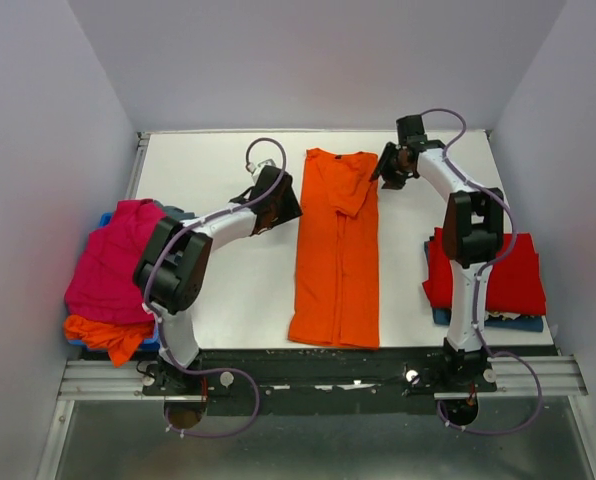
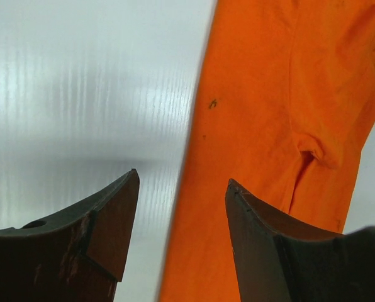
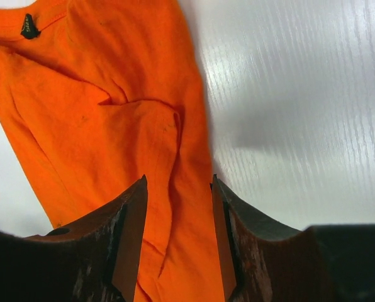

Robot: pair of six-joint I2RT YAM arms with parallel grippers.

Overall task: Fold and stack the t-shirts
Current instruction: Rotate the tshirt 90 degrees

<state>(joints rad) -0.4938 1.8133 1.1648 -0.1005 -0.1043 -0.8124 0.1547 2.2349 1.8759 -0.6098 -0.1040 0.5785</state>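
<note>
I will pinch the orange t-shirt's upper edge [image 1: 374,192] with my right gripper and pull it straight and farther in, as the shirt slants with its hem at the table's near edge.
A bright orange t-shirt [image 1: 336,250] lies folded into a long strip down the middle of the white table, collar at the far end. My left gripper [image 1: 290,207] is open above its left edge; the orange cloth [image 2: 263,126] fills the right of the left wrist view. My right gripper [image 1: 382,170] is open over the shirt's upper right edge, with orange cloth [image 3: 112,119] between its fingers but not pinched. A magenta pink shirt [image 1: 113,260] lies heaped on another orange one [image 1: 103,335] at the left. A folded red shirt [image 1: 488,275] lies on a blue one [image 1: 513,322] at the right.
White walls stand on three sides of the table [image 1: 228,280]. A metal rail [image 1: 318,375] with both arm bases runs along the near edge. A blue piece [image 1: 106,218] shows under the left pile.
</note>
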